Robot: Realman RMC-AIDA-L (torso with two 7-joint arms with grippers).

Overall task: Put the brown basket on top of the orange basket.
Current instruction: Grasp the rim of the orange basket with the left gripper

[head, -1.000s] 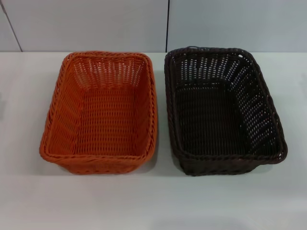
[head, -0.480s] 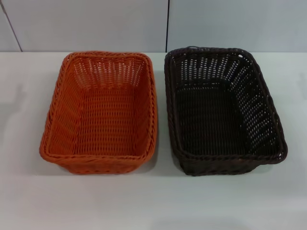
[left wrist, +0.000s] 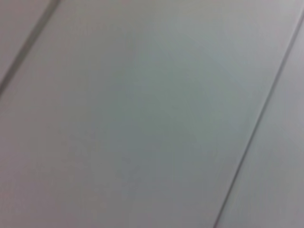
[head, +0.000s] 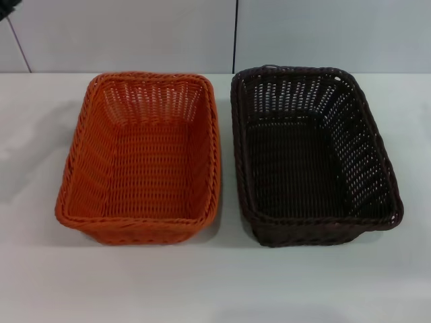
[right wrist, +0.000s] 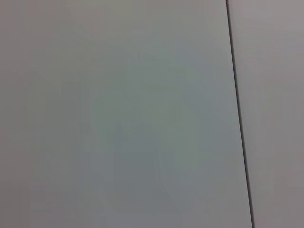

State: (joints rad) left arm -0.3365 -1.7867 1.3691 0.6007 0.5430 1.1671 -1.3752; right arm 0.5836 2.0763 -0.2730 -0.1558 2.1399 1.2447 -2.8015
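My left gripper will grip the orange basket at the middle of the long rim (head: 75,144), on the side away from the brown basket.
The orange basket (head: 141,161) stands upright on the white table (head: 215,282), left of centre in the head view. The brown basket (head: 313,158) stands upright just to its right, with a narrow gap between the two. Both are empty. A small dark piece of my left arm (head: 8,8) shows in the far left corner of the head view, well away from the baskets. Neither gripper shows in any view. Both wrist views show only grey wall panels (left wrist: 142,118) (right wrist: 118,118).
A grey panelled wall (head: 135,33) runs behind the table's far edge. A soft shadow (head: 34,141) lies on the table to the left of the orange basket.
A dark piece of my left arm has come into the far left corner of the head view, and a shadow has spread over the table left of the orange basket. The baskets have not moved.
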